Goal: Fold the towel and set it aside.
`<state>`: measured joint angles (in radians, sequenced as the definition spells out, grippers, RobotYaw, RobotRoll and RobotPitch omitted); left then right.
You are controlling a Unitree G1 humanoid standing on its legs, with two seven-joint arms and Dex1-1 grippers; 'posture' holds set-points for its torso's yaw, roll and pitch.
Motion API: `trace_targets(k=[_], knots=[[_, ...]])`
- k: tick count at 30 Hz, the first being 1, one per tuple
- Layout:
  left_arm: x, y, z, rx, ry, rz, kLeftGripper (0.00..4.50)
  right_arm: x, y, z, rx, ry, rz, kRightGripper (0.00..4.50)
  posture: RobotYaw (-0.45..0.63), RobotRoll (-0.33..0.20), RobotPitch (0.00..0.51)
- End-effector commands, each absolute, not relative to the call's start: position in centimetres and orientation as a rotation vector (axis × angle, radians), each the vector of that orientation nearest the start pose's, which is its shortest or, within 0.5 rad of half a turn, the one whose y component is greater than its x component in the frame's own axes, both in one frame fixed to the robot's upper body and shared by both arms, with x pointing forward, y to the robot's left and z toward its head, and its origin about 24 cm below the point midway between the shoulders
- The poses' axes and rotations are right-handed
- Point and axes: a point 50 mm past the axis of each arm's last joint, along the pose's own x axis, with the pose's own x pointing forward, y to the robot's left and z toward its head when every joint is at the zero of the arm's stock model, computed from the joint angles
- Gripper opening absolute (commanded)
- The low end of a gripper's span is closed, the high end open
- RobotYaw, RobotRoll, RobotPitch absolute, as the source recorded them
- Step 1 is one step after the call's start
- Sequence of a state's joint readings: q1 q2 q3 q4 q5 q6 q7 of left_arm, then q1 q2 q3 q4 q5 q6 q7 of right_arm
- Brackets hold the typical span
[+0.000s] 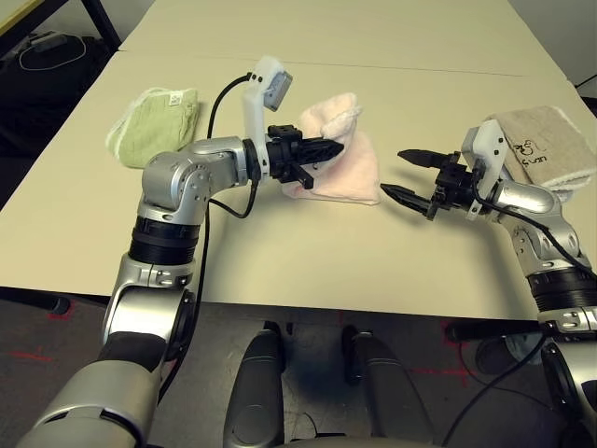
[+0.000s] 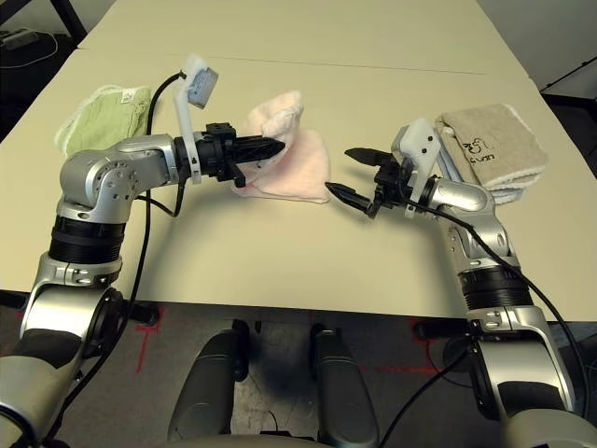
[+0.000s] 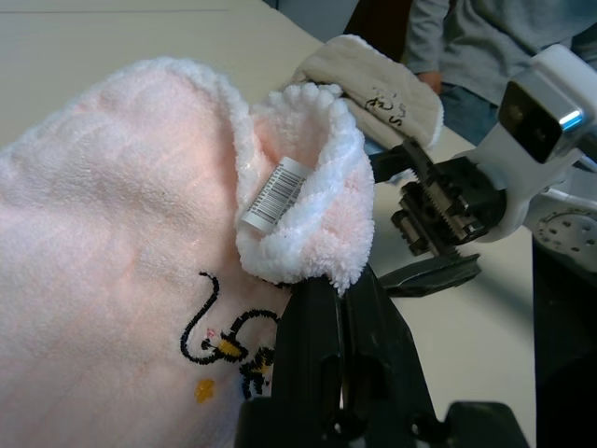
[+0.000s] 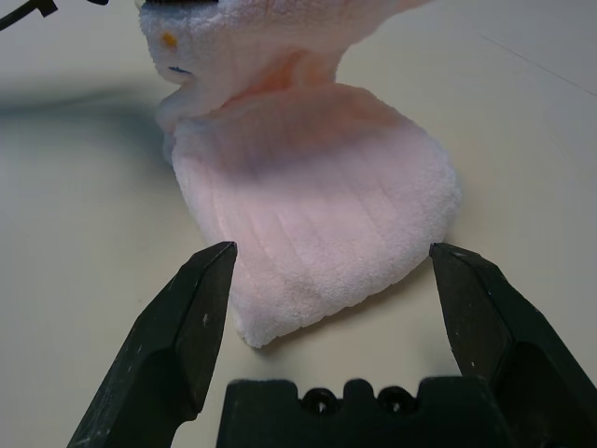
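Note:
My left gripper is to release the raised layer soon. It will let it go over the pale pink towel's front corner [image 1: 361, 183], close to my right gripper.
The pale pink towel [image 1: 343, 161] lies partly folded in the middle of the table, its upper layer raised and bunched. My left gripper [image 1: 328, 149] reaches in from the towel's left side and is shut on that raised layer. In the left wrist view the corded edge with a barcode label [image 3: 274, 192] curls over my fingertips [image 3: 322, 308], and the dark embroidered mark [image 3: 229, 341] sits beside them. My right gripper [image 1: 406, 175] hovers open just right of the towel, not touching it. The right wrist view has the towel's ribbed lower fold [image 4: 317, 224] between the spread fingers [image 4: 187, 327].
A light green towel [image 1: 154, 121] lies at the back left. A folded beige towel with a dark mark [image 1: 546, 149] rests at the right edge, behind my right arm. A person [image 3: 494, 47] stands beyond the table. Bare tabletop [image 1: 308, 252] stretches in front.

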<state>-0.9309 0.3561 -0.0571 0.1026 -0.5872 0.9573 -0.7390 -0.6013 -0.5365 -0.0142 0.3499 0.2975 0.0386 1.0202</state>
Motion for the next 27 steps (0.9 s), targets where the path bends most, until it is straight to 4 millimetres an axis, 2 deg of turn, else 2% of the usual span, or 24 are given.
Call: trace_targets(k=[1,10,19,27], knots=[[33.5,8.4,22.8,-0.064,0.195,-1.146,0.02,33.0,-20.2,16.0,-0.301,-0.113,0.943,4.5,0.06,0.0,0.181],[34.2,8.0,21.9,0.07,0.182,-1.134,0.02,33.0,-20.1,16.0,-0.309,-0.113,0.949,4.5,0.05,0.0,0.184],[34.3,6.9,22.3,0.141,0.139,-1.155,0.02,33.1,-20.1,15.9,-0.307,-0.112,0.947,4.5,0.06,0.0,0.183],[33.6,5.3,22.8,0.194,0.106,-1.22,0.02,33.1,-20.1,16.0,-0.311,-0.113,0.952,4.5,0.06,0.0,0.184]])
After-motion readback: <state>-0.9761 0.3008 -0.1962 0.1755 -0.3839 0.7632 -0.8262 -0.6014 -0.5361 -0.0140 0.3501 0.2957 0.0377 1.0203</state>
